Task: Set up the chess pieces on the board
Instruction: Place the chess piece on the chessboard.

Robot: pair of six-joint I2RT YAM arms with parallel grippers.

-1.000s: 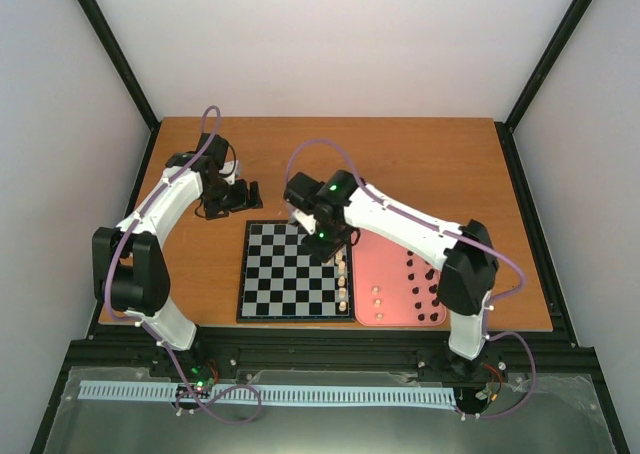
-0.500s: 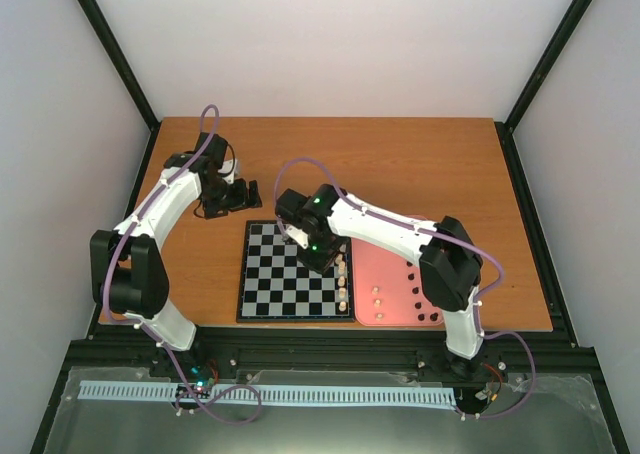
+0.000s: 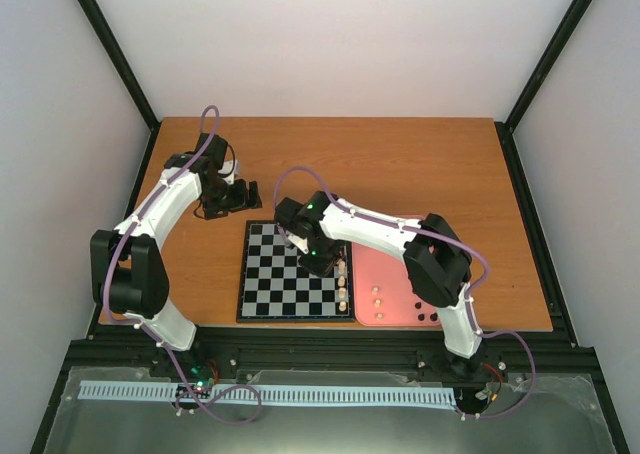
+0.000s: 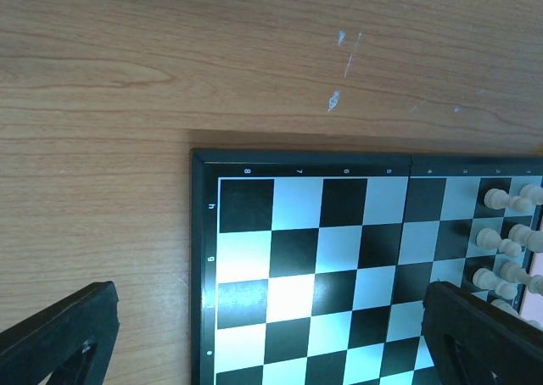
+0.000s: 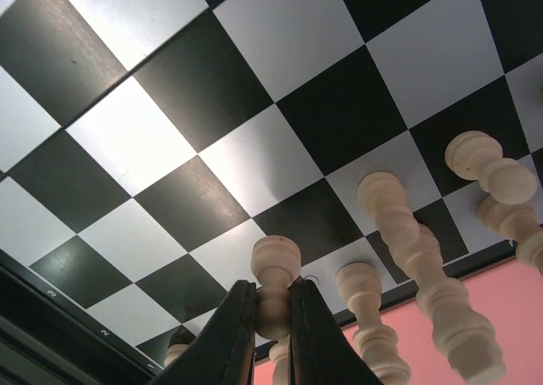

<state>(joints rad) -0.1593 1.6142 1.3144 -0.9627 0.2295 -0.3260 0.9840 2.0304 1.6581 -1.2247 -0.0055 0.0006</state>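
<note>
The robot's right gripper will set the cream-white piece down on the black square inside the cream-white column (image 3: pixel 329 274) (image 5: pixel 301 232) by the tray.
The board (image 3: pixel 290 274) lies on the wooden table, checkered black and white. Cream-white pieces (image 3: pixel 343 284) stand in a column along its right edge. My right gripper (image 3: pixel 322 262) is over the board's right part, shut on a cream-white piece (image 5: pixel 276 287), held base-first a little above the squares, beside other white pieces (image 5: pixel 399 224). Black pieces (image 3: pixel 425 286) and a few white ones (image 3: pixel 378 298) lie on the pink tray (image 3: pixel 395 264). My left gripper (image 3: pixel 240 196) is open and empty beyond the board's far left corner; its fingers (image 4: pixel 59 338) frame the board (image 4: pixel 339 266).
The pink tray lies against the board's right side. Bare wooden table (image 3: pixel 420 164) stretches behind the board and tray. The left wrist view shows white pieces (image 4: pixel 509 232) at the board's right edge and scratched wood (image 4: pixel 339 71) beyond it.
My right gripper has moved straight down over the board with the white piece, its elbow folding inward. The left arm has not moved.
</note>
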